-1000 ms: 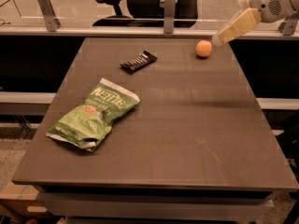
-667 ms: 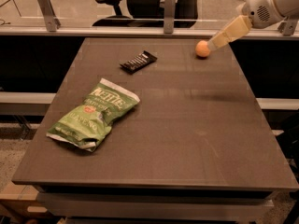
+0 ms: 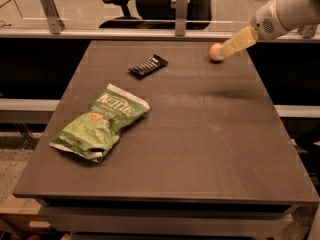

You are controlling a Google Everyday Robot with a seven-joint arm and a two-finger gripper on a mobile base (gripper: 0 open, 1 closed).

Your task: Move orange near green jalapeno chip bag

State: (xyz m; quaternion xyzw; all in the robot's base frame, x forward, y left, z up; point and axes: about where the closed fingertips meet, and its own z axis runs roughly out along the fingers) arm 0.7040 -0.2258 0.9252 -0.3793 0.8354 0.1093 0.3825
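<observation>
The orange's middle (image 3: 216, 52) is near the far edge of the table. My gripper goes there next and closes on it.
The orange (image 3: 214, 52) sits near the far right edge of the dark table (image 3: 200, 134). The gripper (image 3: 229, 49) comes in from the upper right and its pale tip overlaps the orange's right side. The green jalapeno chip bag (image 3: 102, 122) lies crinkled at the left middle of the table, far from the orange.
A small black snack bar (image 3: 148, 66) lies at the far middle of the table. A rail with metal posts (image 3: 181, 6) runs behind the table, with an office chair (image 3: 120, 1) beyond it. The arm's white body (image 3: 290, 9) is at the top right.
The gripper has moved down and left toward the orange, and its tip now overlaps it. The orange, bag and bar have not moved.
</observation>
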